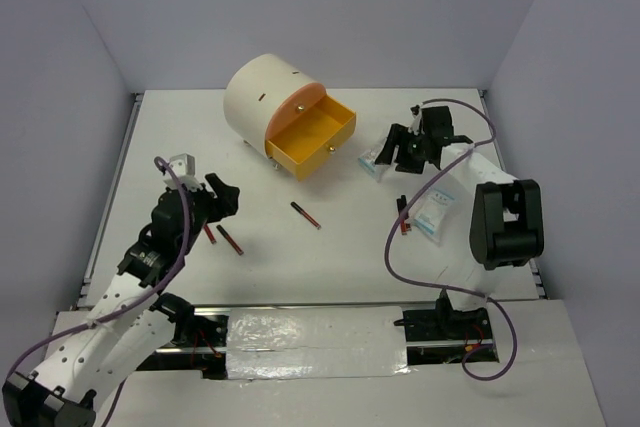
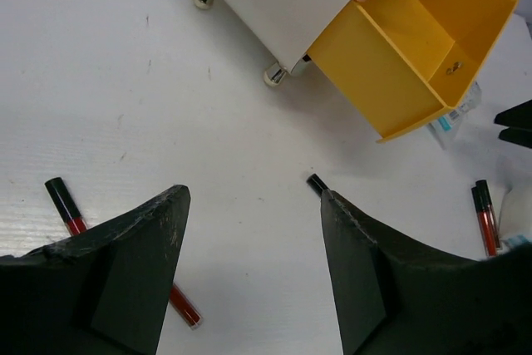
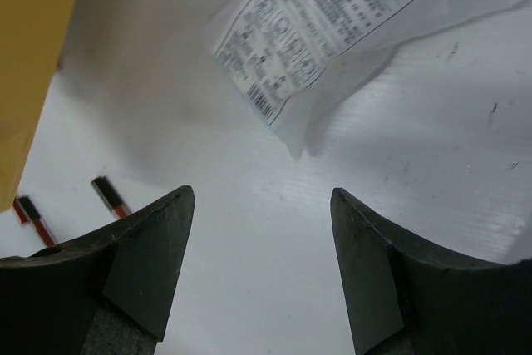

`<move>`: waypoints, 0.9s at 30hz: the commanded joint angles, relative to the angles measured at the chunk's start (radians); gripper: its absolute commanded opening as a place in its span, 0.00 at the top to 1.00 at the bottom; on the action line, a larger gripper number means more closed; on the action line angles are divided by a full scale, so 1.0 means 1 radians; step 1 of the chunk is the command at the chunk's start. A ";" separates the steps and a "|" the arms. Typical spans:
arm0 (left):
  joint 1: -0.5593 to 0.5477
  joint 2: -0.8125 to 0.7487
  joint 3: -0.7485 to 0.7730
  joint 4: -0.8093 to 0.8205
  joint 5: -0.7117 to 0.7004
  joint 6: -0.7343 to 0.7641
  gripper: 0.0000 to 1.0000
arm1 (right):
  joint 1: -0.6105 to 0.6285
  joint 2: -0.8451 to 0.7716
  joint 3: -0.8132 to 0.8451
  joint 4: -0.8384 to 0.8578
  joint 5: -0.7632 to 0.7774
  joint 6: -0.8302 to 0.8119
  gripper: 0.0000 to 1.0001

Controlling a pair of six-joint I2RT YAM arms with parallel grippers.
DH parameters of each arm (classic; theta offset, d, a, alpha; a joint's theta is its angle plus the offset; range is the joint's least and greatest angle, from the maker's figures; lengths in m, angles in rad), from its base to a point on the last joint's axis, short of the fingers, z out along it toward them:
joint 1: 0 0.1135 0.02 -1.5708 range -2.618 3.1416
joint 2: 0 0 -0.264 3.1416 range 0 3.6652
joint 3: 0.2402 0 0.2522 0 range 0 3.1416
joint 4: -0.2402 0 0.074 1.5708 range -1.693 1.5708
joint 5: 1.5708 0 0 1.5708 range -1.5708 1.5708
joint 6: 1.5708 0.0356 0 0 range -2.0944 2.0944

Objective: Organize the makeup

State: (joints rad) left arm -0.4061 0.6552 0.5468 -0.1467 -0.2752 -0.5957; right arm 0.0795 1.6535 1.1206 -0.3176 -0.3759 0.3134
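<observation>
I need to next move my right gripper to the clear packet nearest the open drawer and close it on the middle of the packet's printed label (image 1: 378,155) (image 3: 341,6).
Three black-and-red sticks lie mid-table: two (image 1: 210,234) (image 1: 230,239) just below my left gripper (image 1: 224,195) and one (image 1: 305,215) further right. In the left wrist view my left gripper (image 2: 253,193) is open and empty above bare table, with sticks (image 2: 65,205) (image 2: 184,307) at its left finger and a black tip (image 2: 316,183) at its right finger. My right gripper (image 1: 397,157) is open and empty next to a clear packet (image 1: 376,159). In the right wrist view the packet (image 3: 332,14) lies just ahead of the gripper (image 3: 262,193). A second packet (image 1: 433,212) and two more sticks (image 1: 403,217) lie by the right arm.
The cream cylindrical chest (image 1: 262,95) stands at the back, its orange-yellow drawer (image 1: 312,137) pulled open and empty, also seen from the left wrist (image 2: 416,47). The drawer edge (image 3: 33,56) shows left of the right gripper. Grey walls enclose the table.
</observation>
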 commanded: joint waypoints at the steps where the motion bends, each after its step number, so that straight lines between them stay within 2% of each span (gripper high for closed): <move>1: 0.006 -0.051 -0.004 0.004 -0.035 -0.039 0.23 | -0.006 0.063 0.082 0.002 0.084 0.090 0.26; 8: 0.006 -0.121 -0.028 -0.047 -0.052 -0.075 0.23 | -0.007 0.232 0.218 -0.003 0.121 0.164 0.30; 16: 0.006 -0.129 -0.031 -0.051 -0.059 -0.084 0.23 | -0.009 0.327 0.298 -0.002 0.196 0.185 0.37; 22: 0.006 -0.101 -0.024 -0.040 -0.052 -0.079 0.23 | -0.011 0.359 0.298 0.011 0.173 0.191 0.59; 24: 0.004 -0.101 -0.022 -0.037 -0.053 -0.079 0.23 | -0.012 0.341 0.280 0.032 0.161 0.179 0.64; 25: 0.006 -0.101 -0.022 -0.039 -0.055 -0.078 0.23 | -0.020 0.306 0.254 0.073 0.137 0.149 0.72; 27: 0.006 -0.103 -0.024 -0.037 -0.056 -0.076 0.23 | -0.023 0.273 0.246 0.106 0.131 0.132 0.79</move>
State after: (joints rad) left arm -0.4061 0.5568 0.5144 -0.2180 -0.3180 -0.6624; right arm 0.0708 1.9987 1.3796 -0.2924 -0.2340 0.4843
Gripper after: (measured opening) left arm 0.767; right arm 0.246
